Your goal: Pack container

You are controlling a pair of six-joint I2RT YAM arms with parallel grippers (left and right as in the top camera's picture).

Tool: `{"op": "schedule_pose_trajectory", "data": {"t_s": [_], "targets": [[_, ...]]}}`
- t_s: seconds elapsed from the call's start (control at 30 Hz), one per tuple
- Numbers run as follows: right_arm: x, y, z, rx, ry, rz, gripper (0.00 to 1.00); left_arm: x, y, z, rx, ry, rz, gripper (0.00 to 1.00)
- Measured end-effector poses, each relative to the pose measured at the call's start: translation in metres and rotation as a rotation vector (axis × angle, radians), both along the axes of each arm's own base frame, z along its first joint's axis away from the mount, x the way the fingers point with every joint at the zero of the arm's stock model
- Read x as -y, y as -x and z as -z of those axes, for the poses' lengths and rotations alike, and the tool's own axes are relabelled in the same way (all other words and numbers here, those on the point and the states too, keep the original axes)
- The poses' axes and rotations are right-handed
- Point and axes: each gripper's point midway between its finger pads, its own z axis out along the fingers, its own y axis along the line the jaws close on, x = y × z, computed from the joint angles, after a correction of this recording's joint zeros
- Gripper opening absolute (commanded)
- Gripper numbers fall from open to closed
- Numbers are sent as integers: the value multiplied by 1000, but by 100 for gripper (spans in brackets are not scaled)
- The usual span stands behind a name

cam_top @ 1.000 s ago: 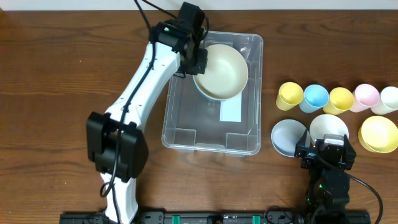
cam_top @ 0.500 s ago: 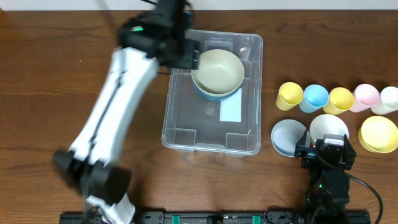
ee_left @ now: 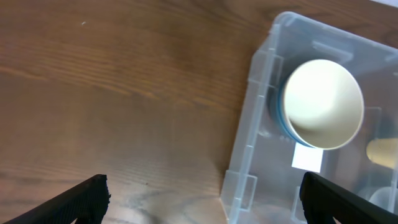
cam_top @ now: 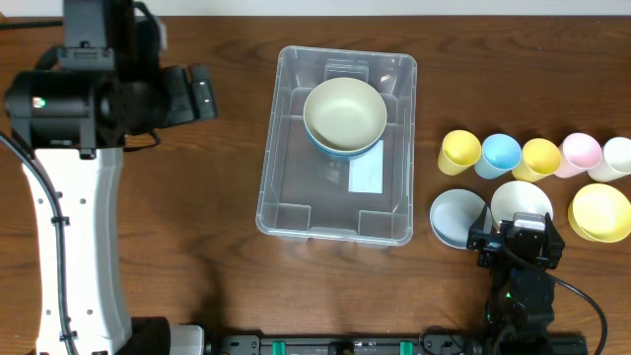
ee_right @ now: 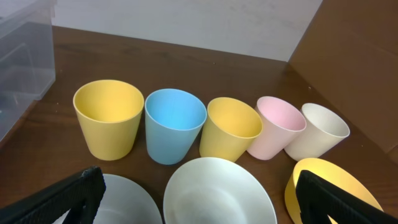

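The right gripper needs to next move to the yellow bowl beside the white bowl and close on the yellow bowl's near-side rim (cam_top: 610,236).
The clear container (cam_top: 284,187) sits mid-table with a white label (cam_top: 366,174) on its base. Inside, at its far end, a cream bowl (cam_top: 344,110) is nested in a blue bowl (cam_top: 331,150). My left gripper (cam_top: 202,94) is open and empty, well left of the container and above bare table. The left wrist view shows the container (ee_left: 247,130) and cream bowl (ee_left: 323,102) off to the right of the left gripper (ee_left: 204,186). My right gripper (cam_top: 523,237) stands open and empty over a white bowl (ee_right: 217,193), near the table's front right.
A row of cups stands right of the container: yellow (cam_top: 459,152), blue (cam_top: 500,155), yellow (cam_top: 539,158), pink (cam_top: 581,153), white (cam_top: 618,156). In front of them lie a grey bowl (cam_top: 455,218), the white bowl (cam_top: 521,200) and a yellow bowl (cam_top: 599,212).
My left gripper opened and let go of the cream bowl, which now rests in the blue bowl inside the container. The left arm swung away to the left. The right arm stayed still.
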Motion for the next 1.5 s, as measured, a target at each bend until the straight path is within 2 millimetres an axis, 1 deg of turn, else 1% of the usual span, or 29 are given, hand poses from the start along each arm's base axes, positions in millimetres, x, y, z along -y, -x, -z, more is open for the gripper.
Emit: {"op": "schedule_pose_trajectory", "data": {"t_s": [0.07, 0.13, 0.5, 0.57, 0.63, 0.77, 0.87, 0.97, 1.03, 1.13, 1.2, 1.23, 1.3, 1.4, 1.5], "targets": [[0, 0, 0, 0, 0, 0, 99, -7, 1, 1, -6, 0, -21, 98], [0, 0, 0, 0, 0, 0, 99, -10, 1, 1, -6, 0, -29, 98], [0, 0, 0, 1, -1, 0, 99, -10, 1, 1, -8, 0, -30, 98], [-3, -1, 0, 5, -21, -12, 99, -10, 1, 1, -8, 0, -30, 98], [-15, -3, 1, 17, -100, -68, 99, -10, 1, 1, -7, 0, -30, 98], [-51, -6, 4, 19, -305, -236, 99, -10, 1, 1, -8, 0, -30, 98], [-70, -4, 4, 8, -393, -326, 99, -10, 1, 1, -8, 0, -30, 98], [-81, -3, 1, 8, -443, -379, 99, -10, 1, 1, -8, 0, -30, 98], [-82, -2, 4, -4, -469, -381, 99, -10, 1, 1, -8, 0, -30, 98], [-73, 1, 14, -53, -521, -304, 99, -10, 1, 1, -8, 0, -30, 98], [-63, 6, 21, -97, -537, -229, 99, -10, 1, 1, -8, 0, -30, 98], [-56, 9, 21, -113, -538, -185, 99, -10, 1, 1, -9, 0, -30, 98], [-39, 16, 12, -125, -530, -88, 99, -10, 1, 1, -9, 1, -29, 98], [-11, 27, -18, -113, -499, 63, 99, -10, 2, 1, -9, 1, -29, 98], [17, 38, -52, -105, -468, 223, 99, -10, 1, 1, -9, 1, -30, 98]]}}
